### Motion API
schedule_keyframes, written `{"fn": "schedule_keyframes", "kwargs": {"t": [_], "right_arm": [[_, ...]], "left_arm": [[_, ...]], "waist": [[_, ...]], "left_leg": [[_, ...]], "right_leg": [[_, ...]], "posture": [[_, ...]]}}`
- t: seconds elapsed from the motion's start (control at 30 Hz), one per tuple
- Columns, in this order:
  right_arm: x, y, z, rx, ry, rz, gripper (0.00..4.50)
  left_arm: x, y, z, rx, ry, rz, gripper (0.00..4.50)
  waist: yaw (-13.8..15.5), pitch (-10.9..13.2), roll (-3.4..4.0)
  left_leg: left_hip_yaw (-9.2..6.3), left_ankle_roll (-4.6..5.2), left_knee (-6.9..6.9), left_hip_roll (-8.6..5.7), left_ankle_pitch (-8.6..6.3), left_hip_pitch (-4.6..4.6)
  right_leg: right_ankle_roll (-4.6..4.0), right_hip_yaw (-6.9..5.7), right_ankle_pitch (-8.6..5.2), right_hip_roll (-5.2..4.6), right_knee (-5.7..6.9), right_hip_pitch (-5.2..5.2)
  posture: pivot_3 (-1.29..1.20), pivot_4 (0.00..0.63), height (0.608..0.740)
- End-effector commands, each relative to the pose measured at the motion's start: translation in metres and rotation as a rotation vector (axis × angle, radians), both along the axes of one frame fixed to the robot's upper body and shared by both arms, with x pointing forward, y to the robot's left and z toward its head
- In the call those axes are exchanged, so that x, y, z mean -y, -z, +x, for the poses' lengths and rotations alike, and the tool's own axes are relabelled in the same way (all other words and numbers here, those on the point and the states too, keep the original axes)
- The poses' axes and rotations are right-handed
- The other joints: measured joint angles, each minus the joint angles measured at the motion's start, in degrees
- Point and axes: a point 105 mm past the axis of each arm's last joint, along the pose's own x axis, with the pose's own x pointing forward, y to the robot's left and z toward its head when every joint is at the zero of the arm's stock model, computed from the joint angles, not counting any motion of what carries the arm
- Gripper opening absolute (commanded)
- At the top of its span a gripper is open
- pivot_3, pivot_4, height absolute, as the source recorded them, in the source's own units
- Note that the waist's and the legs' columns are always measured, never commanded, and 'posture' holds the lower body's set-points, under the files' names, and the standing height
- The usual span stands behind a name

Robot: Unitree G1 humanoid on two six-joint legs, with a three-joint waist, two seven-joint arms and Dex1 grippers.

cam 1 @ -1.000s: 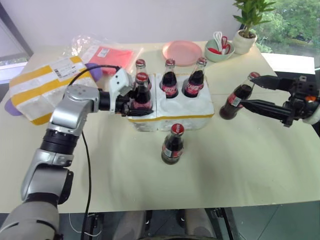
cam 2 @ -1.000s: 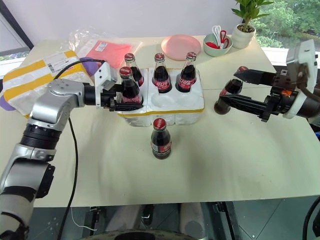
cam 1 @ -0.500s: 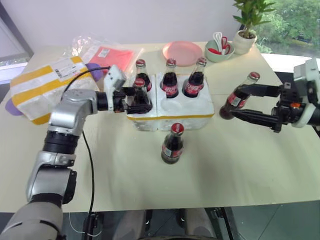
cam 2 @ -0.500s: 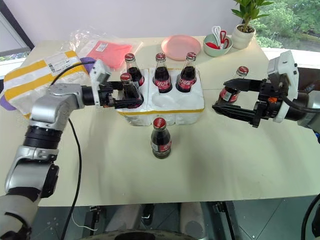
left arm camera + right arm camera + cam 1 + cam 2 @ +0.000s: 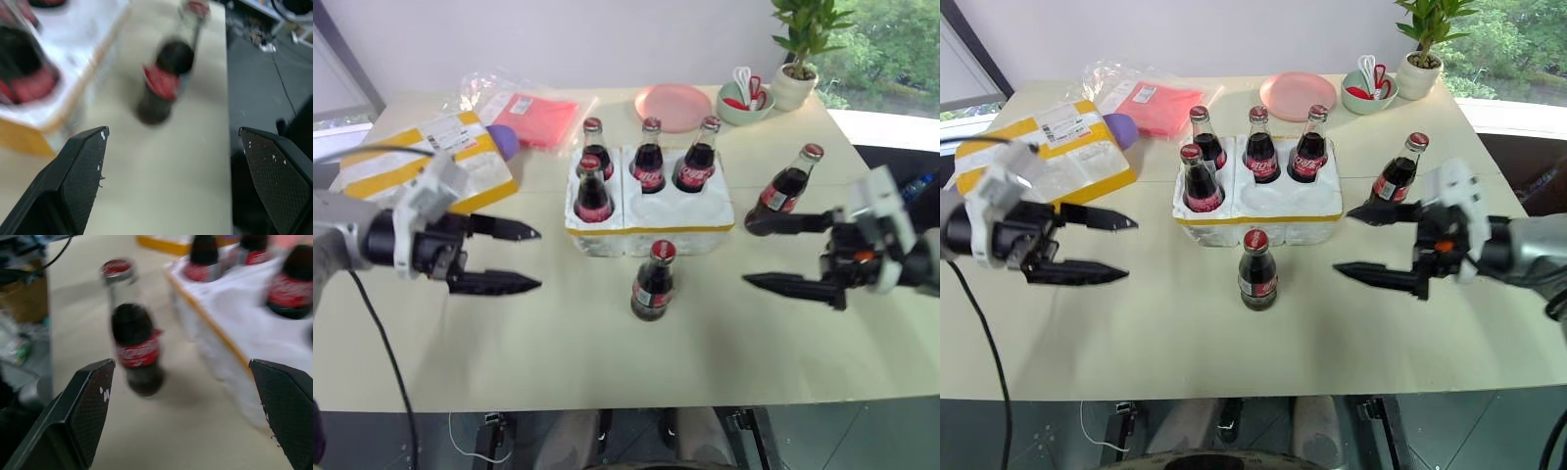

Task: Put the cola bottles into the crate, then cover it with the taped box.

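Observation:
The robot's right gripper will close on the red label point(image 5: 651, 297) point(image 5: 139, 353) of the loose cola bottle that stands just in front of the white crate.
The white crate point(image 5: 651, 217) sits mid-table with several cola bottles in its holes, one at the front left point(image 5: 592, 188) and three along the back row point(image 5: 649, 157). One loose bottle point(image 5: 653, 282) stands just in front of the crate. Another point(image 5: 787, 188) stands to its right. My left gripper point(image 5: 538, 259) hangs open and empty left of the crate. On the other side my right gripper point(image 5: 746, 255) is open and empty, its upper finger close by the right-hand bottle's base. The taped box point(image 5: 421, 162) lies at the far left. The left wrist view shows the front bottle point(image 5: 159, 93) and the crate point(image 5: 63, 58).
A pink plate point(image 5: 671, 106), a green bowl of utensils point(image 5: 744, 100) and a potted plant point(image 5: 795, 69) stand along the back edge. A red packet in clear plastic point(image 5: 530, 108) lies behind the crate on the left, with a purple object point(image 5: 505, 143) beside the taped box.
My left gripper let go of the front-left bottle, now seated in the crate, and drew back to the left. My right gripper pulled away from the right-hand bottle toward the near edge.

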Motion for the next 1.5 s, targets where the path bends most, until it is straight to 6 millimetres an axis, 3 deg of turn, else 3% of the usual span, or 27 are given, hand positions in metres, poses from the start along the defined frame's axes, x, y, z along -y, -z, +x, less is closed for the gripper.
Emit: {"fn": "schedule_keyframes", "kwargs": {"t": [0.03,0.3,0.93,0.97,1.1,1.27,1.4,1.5], "right_arm": [[-0.018,0.008,-0.002,0.022,-0.073,0.014,4.5],[-0.049,0.038,0.011,-0.018,-0.129,0.037,4.5],[-0.097,0.07,0.035,-0.095,-0.147,0.068,4.5],[-0.099,0.069,0.035,-0.105,-0.149,0.079,4.25],[-0.1,0.063,0.016,-0.138,-0.25,0.122,2.84],[-0.096,0.045,0.008,-0.151,-0.256,0.202,2.85],[-0.087,0.005,0.01,-0.122,-0.248,0.325,2.85],[-0.078,-0.032,0.026,-0.027,-0.188,0.393,2.85]], "left_arm": [[0.009,-0.001,0.002,0.121,0.008,0.025,4.45],[0.021,0.001,0.008,0.175,-0.005,-0.001,4.45],[0.023,0.0,0.015,0.188,-0.009,-0.01,4.45],[0.023,0.0,0.015,0.19,-0.009,-0.009,4.5],[0.023,-0.001,0.018,0.198,-0.009,-0.01,4.5],[0.022,0.001,0.022,0.216,-0.018,0.001,4.5],[0.022,0.001,0.022,0.219,-0.014,-0.007,4.5],[0.022,0.0,0.024,0.223,-0.015,-0.013,4.5]], "waist": [[-0.12,-0.03,-0.05],[-0.36,-0.03,-0.05],[-0.34,-0.02,-0.04],[-0.39,-0.02,-0.04],[-0.29,-0.02,-0.04],[-0.4,-0.01,-0.01],[-0.41,0.01,-0.01],[-0.46,0.03,0.02]], "left_leg": [[0.0,-0.01,0.0,0.0,-0.01,0.08],[0.0,0.03,-0.08,0.01,0.0,0.06],[-0.04,0.03,-0.09,-0.02,0.0,0.06],[-0.04,0.03,-0.09,-0.03,0.0,0.06],[-0.04,0.02,-0.09,-0.03,0.0,0.06],[-0.07,0.03,-0.17,-0.04,-0.01,0.04],[-0.05,0.03,-0.17,-0.03,0.0,0.03],[-0.05,0.03,-0.17,-0.02,0.0,0.03]], "right_leg": [[0.0,0.0,0.0,-0.01,-0.05,0.09],[0.07,0.0,0.04,0.03,0.07,-0.07],[0.19,-0.03,0.11,0.18,0.1,-0.09],[0.2,-0.03,0.12,0.18,0.1,-0.09],[0.2,-0.03,0.12,0.19,0.12,-0.11],[0.21,-0.04,0.12,0.19,0.09,-0.14],[0.21,-0.02,0.12,0.18,0.1,-0.16],[0.21,-0.02,0.12,0.15,0.1,-0.18]], "posture": [[0.0,0.15,0.74],[0.0,0.15,0.74],[0.0,0.15,0.74],[0.0,0.15,0.74],[0.0,0.15,0.74],[0.0,0.15,0.74],[0.0,0.15,0.74],[0.0,0.15,0.74]]}}
